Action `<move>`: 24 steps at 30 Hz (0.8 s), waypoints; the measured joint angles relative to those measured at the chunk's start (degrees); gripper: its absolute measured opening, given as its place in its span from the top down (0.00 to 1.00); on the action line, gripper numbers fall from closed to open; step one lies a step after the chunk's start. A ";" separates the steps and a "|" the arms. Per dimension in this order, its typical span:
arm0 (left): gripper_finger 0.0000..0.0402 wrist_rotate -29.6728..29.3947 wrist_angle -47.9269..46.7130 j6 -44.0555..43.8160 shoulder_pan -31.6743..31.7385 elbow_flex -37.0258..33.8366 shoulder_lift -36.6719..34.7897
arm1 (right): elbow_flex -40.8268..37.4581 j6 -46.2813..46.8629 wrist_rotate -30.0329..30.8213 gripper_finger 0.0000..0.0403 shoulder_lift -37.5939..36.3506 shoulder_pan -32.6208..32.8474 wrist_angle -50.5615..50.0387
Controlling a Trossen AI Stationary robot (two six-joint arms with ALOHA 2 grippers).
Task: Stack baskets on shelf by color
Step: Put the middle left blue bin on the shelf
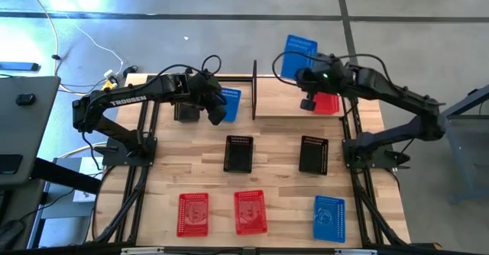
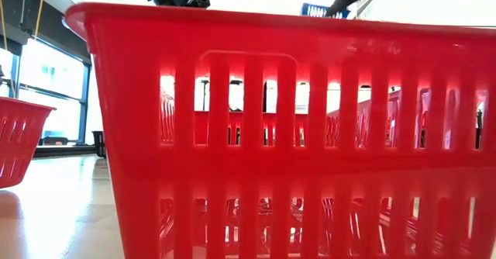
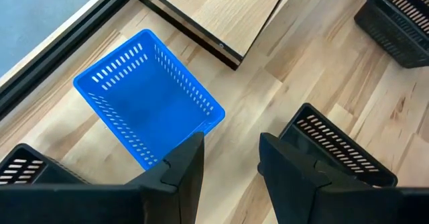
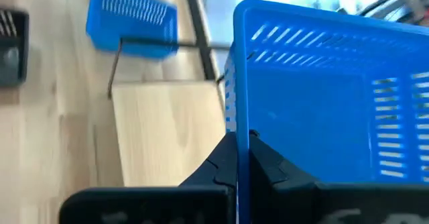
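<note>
Next, my right gripper sets the blue basket down on the bare wooden board (image 1: 270, 93) (image 4: 171, 129), in between the black upright bar and the red basket.
My right gripper (image 1: 304, 73) is shut on a blue basket (image 1: 299, 54) and holds it up over the far end of the shelf (image 1: 254, 91), a black tube rack around a wooden board. A red basket (image 1: 327, 102) sits on that board. My left gripper (image 1: 216, 111) hovers open and empty over a second blue basket (image 3: 147, 96), which stands on its bottom on the table left of the shelf. In the left wrist view its fingers (image 3: 184, 170) stand above that basket's near corner, apart from it. A black basket (image 1: 186, 110) stands beside it. My right gripper pinches one wall of the blue basket at its rim (image 4: 242, 140), one finger inside the basket and one outside. The basket is lifted clear of the shelf and the table, tilted, with its open side turned toward the wrist camera.
Two black baskets (image 1: 238, 153) (image 1: 313, 154) stand mid-table. Two red baskets (image 1: 192, 213) (image 1: 250, 211) and a blue one (image 1: 328, 218) stand along the near edge. One red basket (image 2: 287, 135) fills the low view. Bare wood lies between the rows.
</note>
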 joint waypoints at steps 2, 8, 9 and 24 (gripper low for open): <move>0.67 0.00 0.00 -0.04 0.00 0.00 0.00 | -0.04 -0.07 -2.84 1.00 1.75 -1.96 -0.67; 0.67 0.00 0.00 0.00 0.00 0.00 0.00 | -0.04 -0.04 -11.51 1.00 7.95 -4.59 -1.79; 0.67 0.00 0.00 -0.02 0.00 0.00 0.00 | -0.04 -0.07 -12.60 1.00 9.07 -4.70 -2.02; 0.67 0.00 -0.02 -0.13 -0.09 0.00 0.00 | -0.04 0.19 -14.85 1.00 21.03 -4.66 -2.84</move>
